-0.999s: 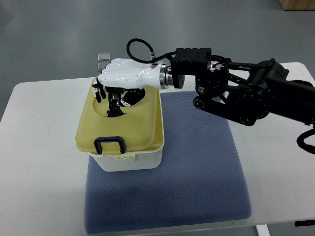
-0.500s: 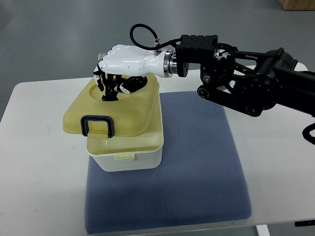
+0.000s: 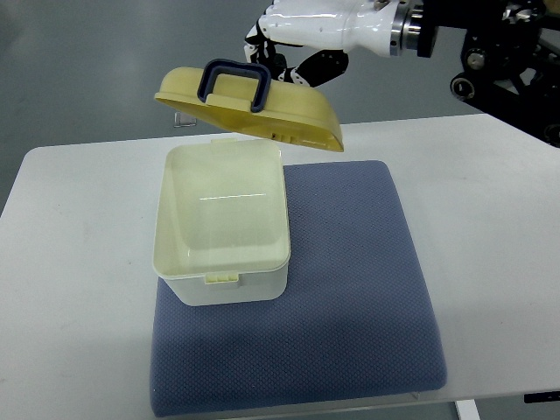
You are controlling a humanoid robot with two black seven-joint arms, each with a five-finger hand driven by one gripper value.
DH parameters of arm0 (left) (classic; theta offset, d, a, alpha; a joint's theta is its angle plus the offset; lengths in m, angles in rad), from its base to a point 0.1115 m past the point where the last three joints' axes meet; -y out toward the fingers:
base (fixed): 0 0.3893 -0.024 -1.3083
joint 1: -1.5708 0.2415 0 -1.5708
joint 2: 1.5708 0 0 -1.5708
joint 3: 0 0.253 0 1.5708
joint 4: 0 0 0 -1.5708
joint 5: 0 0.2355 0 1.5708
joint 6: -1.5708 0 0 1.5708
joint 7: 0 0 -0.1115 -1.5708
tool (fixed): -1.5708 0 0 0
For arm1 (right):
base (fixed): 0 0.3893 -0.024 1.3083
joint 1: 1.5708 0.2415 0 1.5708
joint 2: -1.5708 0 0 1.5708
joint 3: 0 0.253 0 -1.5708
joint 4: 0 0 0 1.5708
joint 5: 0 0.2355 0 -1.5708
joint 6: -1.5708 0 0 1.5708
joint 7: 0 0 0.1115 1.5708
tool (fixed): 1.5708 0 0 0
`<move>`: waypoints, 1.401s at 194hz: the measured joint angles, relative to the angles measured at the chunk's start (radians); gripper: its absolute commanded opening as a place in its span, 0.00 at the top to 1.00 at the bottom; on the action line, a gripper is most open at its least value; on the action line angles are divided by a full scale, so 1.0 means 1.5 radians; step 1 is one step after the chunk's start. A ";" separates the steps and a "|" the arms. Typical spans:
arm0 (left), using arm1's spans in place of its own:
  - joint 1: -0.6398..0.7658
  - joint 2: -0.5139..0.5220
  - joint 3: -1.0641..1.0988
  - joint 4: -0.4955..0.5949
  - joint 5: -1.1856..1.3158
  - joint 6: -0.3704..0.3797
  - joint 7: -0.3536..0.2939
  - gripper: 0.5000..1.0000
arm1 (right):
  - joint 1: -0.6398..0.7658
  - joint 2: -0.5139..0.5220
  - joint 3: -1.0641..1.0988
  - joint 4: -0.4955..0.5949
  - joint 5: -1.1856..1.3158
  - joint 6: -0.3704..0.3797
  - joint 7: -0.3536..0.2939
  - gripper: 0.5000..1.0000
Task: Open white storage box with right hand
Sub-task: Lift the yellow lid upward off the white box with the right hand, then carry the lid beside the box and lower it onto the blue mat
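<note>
The robot's right gripper needs to release the yellow lid on the bare blue mat (image 3: 368,232) next to the white storage box.
The white storage box (image 3: 223,280) stands lidless on the left part of a blue mat, and its inside looks empty. Its yellow lid (image 3: 289,109) with a dark blue handle (image 3: 233,85) hangs in the air above and behind the box, tilted down to the right. My right hand (image 3: 284,59), white with black fingers, is shut on the grip in the middle of the lid's top, near the top of the picture. Its arm comes in from the upper right. The lid hides part of the fingers.
The blue mat (image 3: 350,315) lies on a white table (image 3: 79,289). A small clear object (image 3: 183,118) shows behind the box, partly hidden by the lid. Grey floor lies beyond the table's far edge.
The right hand has lifted the lid off the box, up and to the right. The box now stands uncovered and has not moved.
</note>
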 measured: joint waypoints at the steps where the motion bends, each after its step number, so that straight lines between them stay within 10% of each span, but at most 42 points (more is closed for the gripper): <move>1: 0.000 0.000 0.000 0.000 0.000 0.000 0.000 0.00 | 0.000 -0.003 0.000 0.000 0.000 0.000 0.001 1.00; 93: -0.001 0.000 0.003 -0.001 0.000 0.000 0.000 0.00 | -0.065 -0.156 -0.018 -0.006 -0.006 0.000 0.051 1.00; 272: -0.001 0.000 0.004 -0.001 0.000 -0.001 0.000 0.00 | -0.200 -0.150 -0.098 -0.052 -0.014 -0.090 0.074 1.00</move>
